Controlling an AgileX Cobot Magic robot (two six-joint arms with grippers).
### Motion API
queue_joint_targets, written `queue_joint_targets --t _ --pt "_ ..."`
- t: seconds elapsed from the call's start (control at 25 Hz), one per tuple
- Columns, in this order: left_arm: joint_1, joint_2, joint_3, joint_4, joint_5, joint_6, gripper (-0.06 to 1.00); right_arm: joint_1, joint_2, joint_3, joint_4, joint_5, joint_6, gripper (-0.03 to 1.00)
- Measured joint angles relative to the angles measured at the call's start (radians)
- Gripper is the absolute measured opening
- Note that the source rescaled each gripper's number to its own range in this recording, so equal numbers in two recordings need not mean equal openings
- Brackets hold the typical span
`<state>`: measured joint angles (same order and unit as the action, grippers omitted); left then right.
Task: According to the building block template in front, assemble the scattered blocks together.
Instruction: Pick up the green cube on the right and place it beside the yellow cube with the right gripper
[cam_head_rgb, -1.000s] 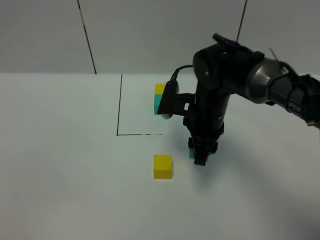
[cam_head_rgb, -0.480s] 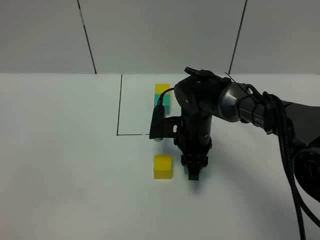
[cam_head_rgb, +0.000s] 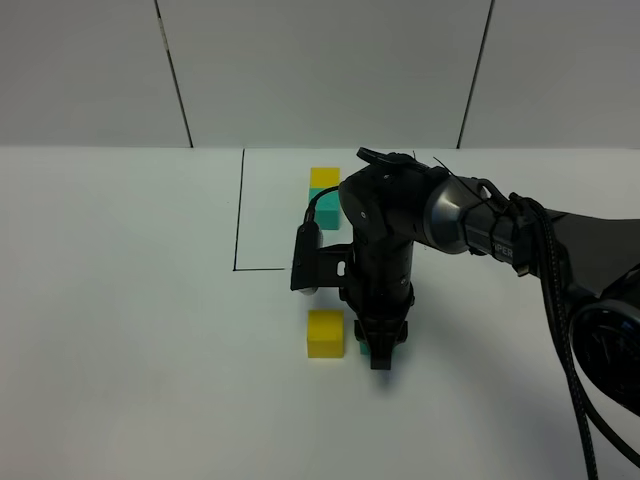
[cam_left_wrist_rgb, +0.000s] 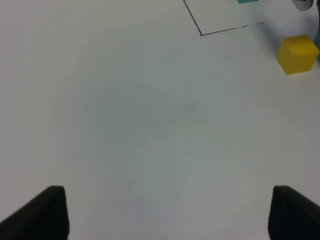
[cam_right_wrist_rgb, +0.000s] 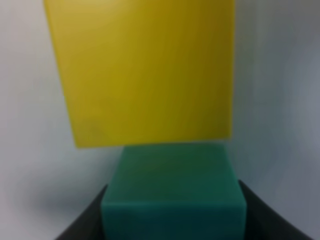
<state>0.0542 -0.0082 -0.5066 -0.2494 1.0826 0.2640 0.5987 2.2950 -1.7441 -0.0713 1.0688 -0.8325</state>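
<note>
Next, my right gripper lets go of the teal cube on the table, flush (cam_head_rgb: 360, 333) (cam_right_wrist_rgb: 156, 200) against the loose yellow cube's gripper-facing side.
The template (cam_head_rgb: 324, 186), a joined yellow and teal pair, sits at the back inside the black-lined square. The loose yellow cube (cam_head_rgb: 325, 333) lies on the white table in front of that square; it also shows in the left wrist view (cam_left_wrist_rgb: 298, 54) and fills the right wrist view (cam_right_wrist_rgb: 142, 70). My right gripper (cam_head_rgb: 378, 352) is shut on the loose teal cube (cam_right_wrist_rgb: 172, 192), held low just right of the yellow cube; only a teal sliver (cam_head_rgb: 364, 347) shows from above. My left gripper (cam_left_wrist_rgb: 165, 212) is open and empty, far left of the cubes.
The black outline of the square (cam_head_rgb: 240, 215) marks the table behind the cubes. The right arm (cam_head_rgb: 480, 225) reaches in from the right over the table and hides part of the template.
My right gripper has lowered the teal cube toward the table, right beside the yellow cube.
</note>
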Motion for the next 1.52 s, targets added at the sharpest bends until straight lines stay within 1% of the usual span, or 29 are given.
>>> queue_joint_targets --t 0.12,0.36,0.68,1.0,1.52 --pt "0.0 0.0 0.0 0.0 0.0 0.001 0.79 0.002 0.011 -0.001 0.019 -0.005 0.0 0.02" --pt "0.0 0.0 0.0 0.0 0.0 0.001 0.79 0.002 0.017 -0.004 0.021 -0.003 -0.001 0.02" --pt "0.0 0.0 0.0 0.0 0.0 0.001 0.79 0.003 0.017 -0.004 0.033 -0.011 -0.049 0.02" --pt "0.0 0.0 0.0 0.0 0.0 0.001 0.79 0.013 0.017 -0.004 0.051 -0.041 -0.057 0.02" --pt "0.0 0.0 0.0 0.0 0.0 0.0 0.79 0.013 0.018 -0.004 0.058 -0.046 -0.077 0.02"
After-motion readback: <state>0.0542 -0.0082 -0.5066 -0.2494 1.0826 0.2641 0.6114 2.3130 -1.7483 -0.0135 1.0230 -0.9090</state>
